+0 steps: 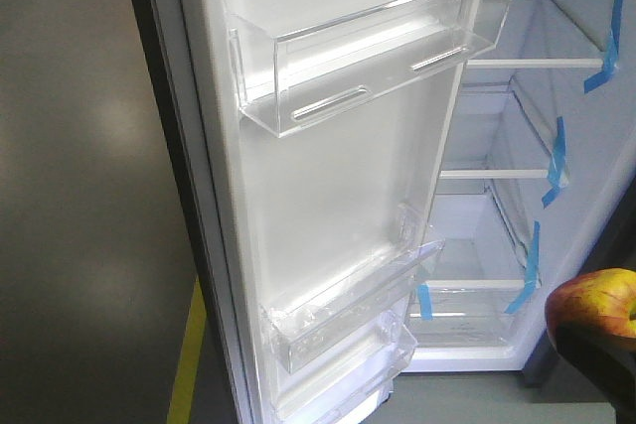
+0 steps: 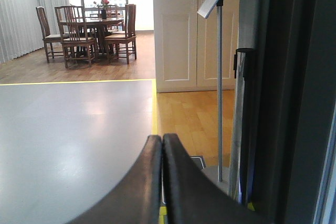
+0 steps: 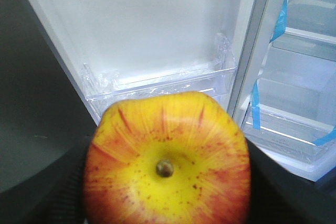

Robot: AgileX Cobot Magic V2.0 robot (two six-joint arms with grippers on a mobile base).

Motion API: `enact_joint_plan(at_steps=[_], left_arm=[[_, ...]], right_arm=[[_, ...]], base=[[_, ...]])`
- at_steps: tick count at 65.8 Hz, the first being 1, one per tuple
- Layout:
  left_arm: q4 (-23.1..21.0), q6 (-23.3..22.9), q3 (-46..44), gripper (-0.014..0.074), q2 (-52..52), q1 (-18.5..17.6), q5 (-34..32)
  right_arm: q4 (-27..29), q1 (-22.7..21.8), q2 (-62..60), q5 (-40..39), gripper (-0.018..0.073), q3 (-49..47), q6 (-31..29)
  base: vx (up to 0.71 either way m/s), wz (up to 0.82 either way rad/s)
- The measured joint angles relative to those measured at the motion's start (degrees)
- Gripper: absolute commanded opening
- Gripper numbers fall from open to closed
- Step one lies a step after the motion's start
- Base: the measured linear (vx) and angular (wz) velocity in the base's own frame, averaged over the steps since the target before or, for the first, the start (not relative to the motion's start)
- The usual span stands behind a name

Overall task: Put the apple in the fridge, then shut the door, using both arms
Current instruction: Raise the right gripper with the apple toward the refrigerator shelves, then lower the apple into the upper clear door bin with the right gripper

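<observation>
My right gripper is going to let go of the apple in the top clear bin on the door (image 1: pixel 403 23), toward the side where the shelves are. The apple is now in front of the open fridge.
A red and yellow apple (image 3: pixel 168 161) fills the lower right wrist view, stem end facing the camera, with my right gripper (image 3: pixel 167 182) shut on its two sides. In the front view the apple (image 1: pixel 594 303) shows at the right edge, low, in front of the open fridge (image 1: pixel 497 245). The door (image 1: pixel 328 196) stands swung open at the left, white lining and clear bins facing me. My left gripper (image 2: pixel 161 139) is shut on nothing, beside the dark outer face of the door (image 2: pixel 294 103).
Blue tape strips (image 1: pixel 555 161) mark the white shelf ends inside the fridge. A clear bin (image 3: pixel 157 80) sits low on the door lining. A metal stand (image 2: pixel 219 87) and a yellow floor line (image 2: pixel 154 103) lie ahead of the left gripper; chairs and a table (image 2: pixel 89 32) are far off.
</observation>
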Motion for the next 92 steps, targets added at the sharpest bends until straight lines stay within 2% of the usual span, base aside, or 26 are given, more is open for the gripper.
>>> enact_joint_plan(at_steps=[13, 46, 65, 78, 92], left_arm=[[0.0, 0.0, 0.0, -0.0006, 0.0, 0.0, 0.0], [0.0, 0.0, 0.0, -0.0006, 0.0, 0.0, 0.0], [0.0, 0.0, 0.0, -0.0006, 0.0, 0.0, 0.0], [0.0, 0.0, 0.0, -0.0006, 0.0, 0.0, 0.0], [0.0, 0.0, 0.0, -0.0006, 0.0, 0.0, 0.0]], right_arm=[[0.2, 0.0, 3.3, -3.7, 0.0344, -4.2, -0.3], [1.1, 0.0, 28.9, -5.5, 0.0344, -36.1, -7.7], [1.2, 0.0, 42.6, -5.9, 0.0344, -52.6, -9.1], [1.7, 0.0, 49.8, -9.5, 0.0344, -59.2, -9.1], [2.9, 0.0, 54.7, -14.7, 0.0344, -60.4, -9.1]], base=[[0.0, 0.0], [0.0, 0.0], [0.0, 0.0], [0.0, 0.0], [0.0, 0.0]])
